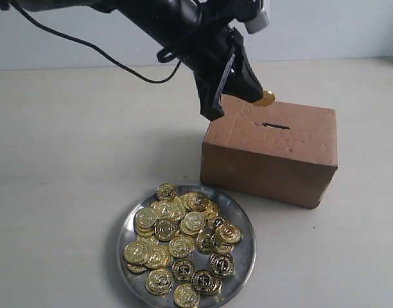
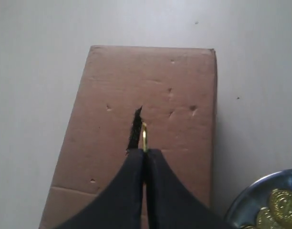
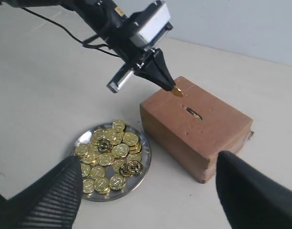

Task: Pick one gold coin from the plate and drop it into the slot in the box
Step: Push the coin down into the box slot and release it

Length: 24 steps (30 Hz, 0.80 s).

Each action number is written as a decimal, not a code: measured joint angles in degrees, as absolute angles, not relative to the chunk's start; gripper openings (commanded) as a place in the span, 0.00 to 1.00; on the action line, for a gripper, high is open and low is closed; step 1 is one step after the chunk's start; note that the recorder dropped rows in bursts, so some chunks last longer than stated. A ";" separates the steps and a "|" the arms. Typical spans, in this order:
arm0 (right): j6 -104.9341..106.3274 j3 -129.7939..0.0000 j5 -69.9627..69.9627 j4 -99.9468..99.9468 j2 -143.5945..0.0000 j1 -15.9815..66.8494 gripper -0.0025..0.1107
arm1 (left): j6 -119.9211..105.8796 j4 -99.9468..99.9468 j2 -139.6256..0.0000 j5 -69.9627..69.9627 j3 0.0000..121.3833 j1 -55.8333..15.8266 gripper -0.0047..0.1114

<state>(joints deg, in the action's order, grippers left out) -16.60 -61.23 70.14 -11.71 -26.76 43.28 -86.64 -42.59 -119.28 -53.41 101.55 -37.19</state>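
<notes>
The robot's left gripper should release the gold coin in the dark slot on top of the brown cardboard box (image 1: 277, 126) (image 2: 135, 129).
My left gripper (image 1: 259, 97) is shut on a gold coin (image 1: 267, 98), held edge-on above the brown cardboard box (image 1: 273, 154). In the left wrist view the coin (image 2: 144, 137) pokes out past the closed fingertips, just beside the dark slot (image 2: 134, 130). The slot (image 1: 274, 125) is cut in the box's top face. The silver plate (image 1: 243, 256), heaped with several gold coins (image 1: 177, 244), sits in front of the box. My right gripper (image 3: 151, 191) hangs open and empty, high over the table.
A black cable (image 1: 87, 45) trails from the left arm across the back of the pale table. The box stands just right of and behind the plate. The left arm (image 3: 122, 28) reaches in from the far left.
</notes>
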 measured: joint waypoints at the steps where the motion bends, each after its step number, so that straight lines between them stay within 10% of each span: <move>1: -16.69 -61.23 70.24 -11.25 -26.47 43.28 0.66 | -87.15 -42.20 -120.62 -53.30 102.49 -37.19 0.04; 24: -16.69 -61.00 70.24 -7.43 -26.32 43.28 0.66 | -95.95 -41.94 -129.50 -53.56 110.71 -39.15 0.04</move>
<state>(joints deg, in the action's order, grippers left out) -16.69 -61.00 70.24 -7.43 -26.32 43.28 -95.95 -41.94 -129.50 -53.56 110.71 -39.15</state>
